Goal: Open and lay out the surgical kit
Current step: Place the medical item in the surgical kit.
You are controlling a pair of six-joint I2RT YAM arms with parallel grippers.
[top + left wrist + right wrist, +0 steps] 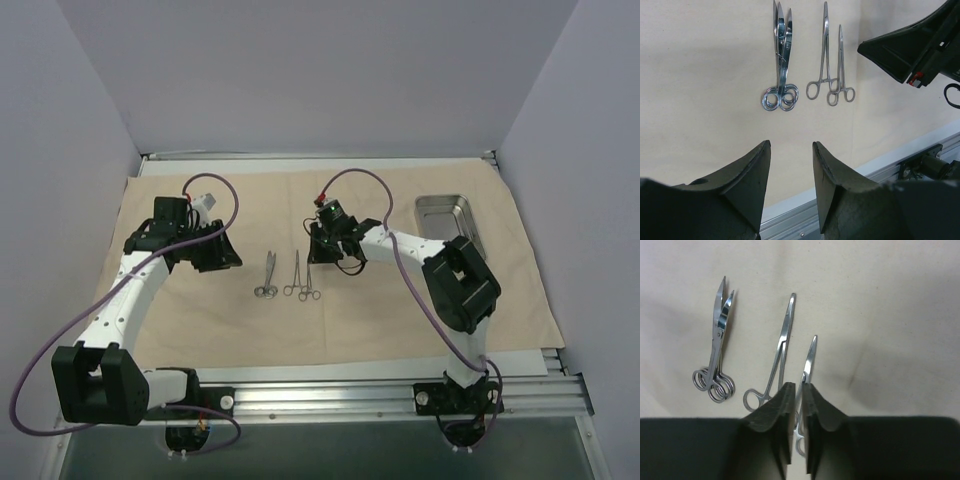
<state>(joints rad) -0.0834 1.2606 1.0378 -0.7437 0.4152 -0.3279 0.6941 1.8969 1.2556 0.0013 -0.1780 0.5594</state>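
The slightly open fingers of my right gripper hang empty above the shorter forceps, so they should open wider, move lower and close around the shorter forceps (805, 377) near their joint.
The beige cloth wrap (400, 320) lies spread flat over the table. Two stacked pairs of silver scissors (267, 277) (781, 65) (717, 340) rest on it at mid-table. Just to the right lie two ring-handled forceps (295, 277) (821, 60) (777, 360), side by side. The empty steel tray (445, 199) sits at the back right. My right gripper (322, 255) (797, 385) hangs slightly open just above the right-hand forceps (841, 70) (809, 357), holding nothing. My left gripper (222, 255) (791, 144) stands open and empty, left of the scissors.
An aluminium rail (350, 395) runs along the near edge of the table, below the cloth. A white sheet (520, 360) shows under the cloth's near right corner. Pale walls close in the left, back and right sides.
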